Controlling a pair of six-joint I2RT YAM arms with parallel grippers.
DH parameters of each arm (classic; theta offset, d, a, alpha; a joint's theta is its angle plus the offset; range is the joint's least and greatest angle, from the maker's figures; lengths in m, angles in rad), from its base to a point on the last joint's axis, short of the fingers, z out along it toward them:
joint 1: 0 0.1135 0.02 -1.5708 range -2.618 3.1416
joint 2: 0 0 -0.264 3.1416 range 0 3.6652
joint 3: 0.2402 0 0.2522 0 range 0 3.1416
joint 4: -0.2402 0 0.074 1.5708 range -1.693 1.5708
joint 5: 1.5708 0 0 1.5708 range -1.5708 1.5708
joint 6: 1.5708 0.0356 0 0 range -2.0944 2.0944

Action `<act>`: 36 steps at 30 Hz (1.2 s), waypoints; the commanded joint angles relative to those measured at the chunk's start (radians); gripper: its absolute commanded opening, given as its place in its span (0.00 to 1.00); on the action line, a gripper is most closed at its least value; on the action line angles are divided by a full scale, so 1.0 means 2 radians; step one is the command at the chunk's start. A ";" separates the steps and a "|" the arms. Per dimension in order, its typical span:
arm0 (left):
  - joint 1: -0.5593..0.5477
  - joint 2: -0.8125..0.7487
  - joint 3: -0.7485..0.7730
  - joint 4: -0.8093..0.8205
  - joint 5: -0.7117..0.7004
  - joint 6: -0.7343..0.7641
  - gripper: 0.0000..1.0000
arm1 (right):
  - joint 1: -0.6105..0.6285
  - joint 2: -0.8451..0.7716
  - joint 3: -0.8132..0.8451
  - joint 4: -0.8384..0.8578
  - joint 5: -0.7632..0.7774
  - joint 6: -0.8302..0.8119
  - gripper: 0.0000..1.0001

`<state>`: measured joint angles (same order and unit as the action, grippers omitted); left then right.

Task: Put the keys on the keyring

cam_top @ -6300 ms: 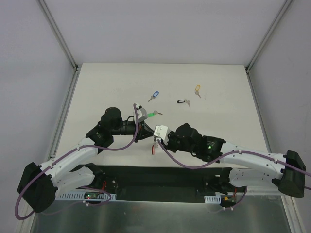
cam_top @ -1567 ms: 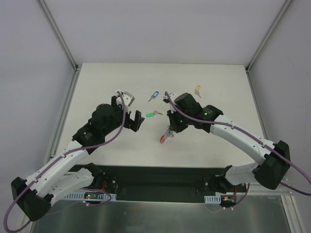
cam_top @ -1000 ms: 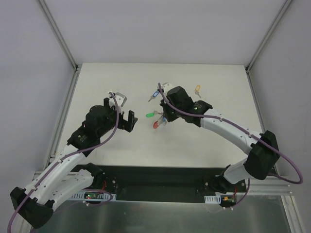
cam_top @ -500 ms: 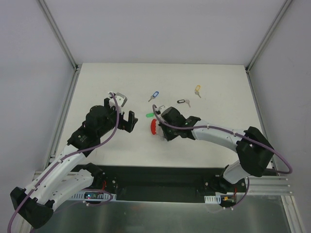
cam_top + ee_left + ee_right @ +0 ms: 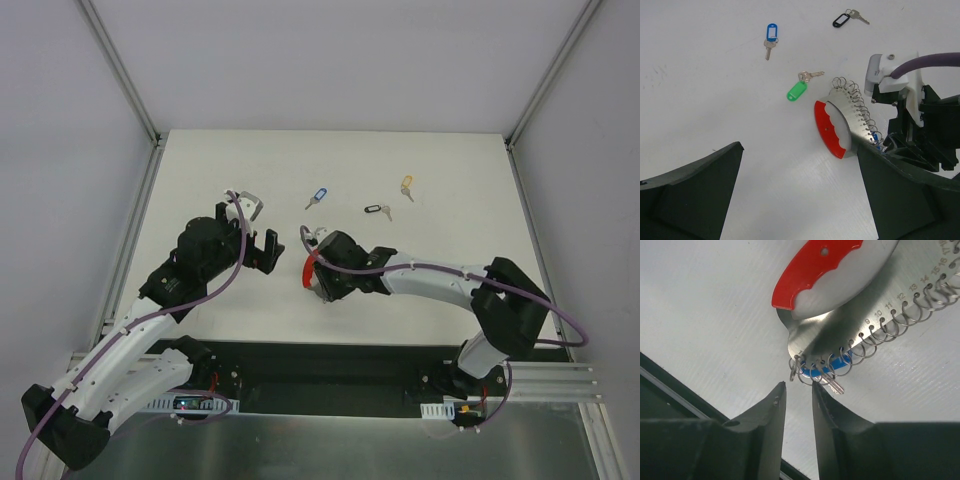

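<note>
The metal plate is lying flat with its loops low. Next, my right gripper opens, grabs a wire loop (image 5: 842,368) and raises the plate upright for my left gripper.
The keyring (image 5: 308,268) sits on the white table: a red band (image 5: 815,265) on a metal plate (image 5: 850,325) edged with wire loops. A blue-tagged key (image 5: 840,367) hangs from those loops. My right gripper (image 5: 798,387) is open by a narrow gap just short of the loops, with nothing between its fingers. My left gripper (image 5: 800,200) stands wide open and empty to the left of the keyring (image 5: 832,129). Loose on the table lie a green-tagged key (image 5: 797,91), a blue-tagged key (image 5: 318,196), a black-tagged key (image 5: 376,210) and a yellow-tagged key (image 5: 406,185).
The right arm (image 5: 430,280) stretches low across the table from the right. A black rail (image 5: 330,365) runs along the near edge. Metal frame posts (image 5: 150,140) stand at the table's far corners, with pale walls on both sides.
The right gripper has opened and let go of the keyring, which has shifted slightly toward the near left. The left arm has moved away to the left and opened its gripper.
</note>
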<state>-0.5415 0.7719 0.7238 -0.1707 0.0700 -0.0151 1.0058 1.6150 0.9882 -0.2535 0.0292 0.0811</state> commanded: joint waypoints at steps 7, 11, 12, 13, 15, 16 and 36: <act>0.004 0.008 0.002 0.008 0.012 0.001 0.99 | -0.007 -0.093 0.023 -0.063 0.060 -0.007 0.36; 0.004 0.013 0.002 0.009 0.017 0.001 0.99 | -0.020 -0.087 -0.005 -0.034 0.026 -0.016 0.33; 0.004 0.014 0.002 0.009 0.017 0.001 0.99 | -0.020 -0.084 -0.009 -0.019 0.021 -0.030 0.32; 0.004 0.014 0.002 0.009 0.018 0.001 0.99 | -0.019 -0.080 -0.011 -0.015 0.018 -0.036 0.31; 0.004 0.013 0.001 0.008 0.018 0.001 0.99 | -0.020 -0.066 -0.014 0.001 0.004 -0.055 0.29; 0.004 0.014 0.002 0.009 0.018 0.001 0.99 | -0.021 -0.061 -0.014 0.005 0.002 -0.059 0.29; 0.004 0.018 0.001 0.009 0.033 0.003 0.99 | -0.047 0.022 -0.002 0.049 -0.058 -0.070 0.10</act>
<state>-0.5415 0.8051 0.7235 -0.1711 0.1051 -0.0147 0.9184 1.6642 0.9627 -0.1970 -0.0578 -0.0444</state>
